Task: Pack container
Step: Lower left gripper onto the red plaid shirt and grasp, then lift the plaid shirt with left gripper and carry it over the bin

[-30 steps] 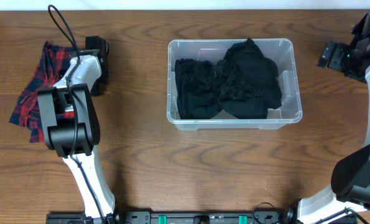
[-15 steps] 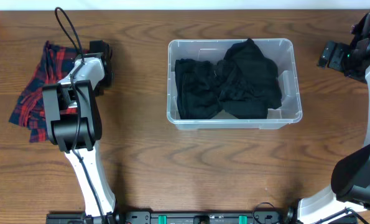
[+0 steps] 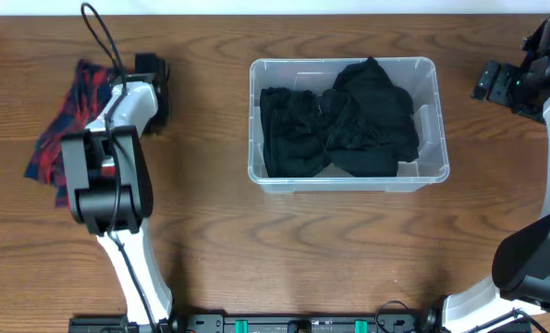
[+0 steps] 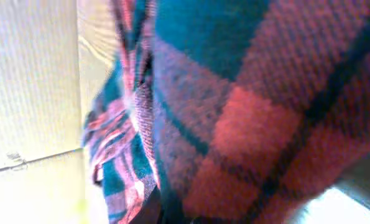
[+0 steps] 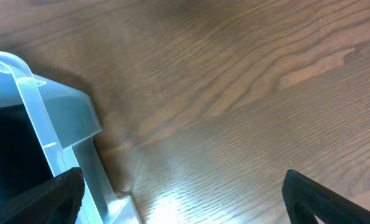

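My left gripper is going to release the plaid cloth on top of the black clothes in the clear plastic container (image 3: 336,109).
The clear plastic container (image 3: 348,181) stands at the middle right of the table with black clothes (image 3: 339,125) heaped in it. A red and blue plaid cloth (image 3: 60,139) lies bunched at the far left, partly under my left arm. My left gripper (image 3: 88,159) is down on that cloth and shut on it; in the left wrist view the plaid cloth (image 4: 253,112) fills the picture right up to the jaws. My right gripper (image 5: 185,199) hangs open over bare wood just right of the container's corner (image 5: 60,130), nothing between its fingers.
The right arm (image 3: 533,74) stands at the table's right edge. A black cable (image 3: 99,37) loops above the left arm. Bare wood lies between the plaid cloth and the container, and along the table's front.
My left gripper has closed on the plaid cloth. The cloth has bunched up and drawn a little toward the right. The right arm has not moved.
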Controlling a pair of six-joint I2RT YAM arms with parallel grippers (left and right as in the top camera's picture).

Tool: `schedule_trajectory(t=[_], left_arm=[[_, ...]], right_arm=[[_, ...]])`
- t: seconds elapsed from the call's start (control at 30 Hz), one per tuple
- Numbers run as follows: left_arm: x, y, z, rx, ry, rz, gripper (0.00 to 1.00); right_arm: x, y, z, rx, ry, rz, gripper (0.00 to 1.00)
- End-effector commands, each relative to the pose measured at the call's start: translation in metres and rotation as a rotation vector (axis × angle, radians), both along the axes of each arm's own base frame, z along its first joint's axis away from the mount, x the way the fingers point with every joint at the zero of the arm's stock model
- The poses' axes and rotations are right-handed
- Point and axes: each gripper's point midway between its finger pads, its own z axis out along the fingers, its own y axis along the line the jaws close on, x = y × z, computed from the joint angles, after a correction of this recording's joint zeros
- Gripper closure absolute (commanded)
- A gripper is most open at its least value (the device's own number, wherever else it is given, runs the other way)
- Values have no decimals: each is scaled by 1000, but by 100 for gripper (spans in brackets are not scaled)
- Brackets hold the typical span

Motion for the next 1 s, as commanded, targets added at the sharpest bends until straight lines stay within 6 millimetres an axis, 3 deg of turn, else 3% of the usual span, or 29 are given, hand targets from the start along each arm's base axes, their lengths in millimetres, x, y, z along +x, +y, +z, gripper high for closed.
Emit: schedule_trajectory(t=[0.0, 0.27, 0.33, 0.5, 0.67, 0.83, 0.97], left_arm=[[16, -25, 63, -75, -182, -52, 94], [12, -73, 182, -168, -443, -220, 94], [7, -95, 210, -214, -500, -307, 94], [-6, -153, 259, -284, -598, -501, 94], [-15, -224, 277, -321, -619, -690, 94], [-19, -297, 276, -376, -629, -845, 94], [-18, -342, 266, -402, -624, -930, 94]], right_arm=[[0, -2, -2, 4, 3, -17, 1], [0, -2, -2, 4, 3, -17, 1], [0, -2, -2, 4, 3, -17, 1], [0, -2, -2, 4, 3, -17, 1], [0, -2, -2, 4, 3, -17, 1], [0, -2, -2, 4, 3, -17, 1], [0, -2, -2, 4, 3, -17, 1]])
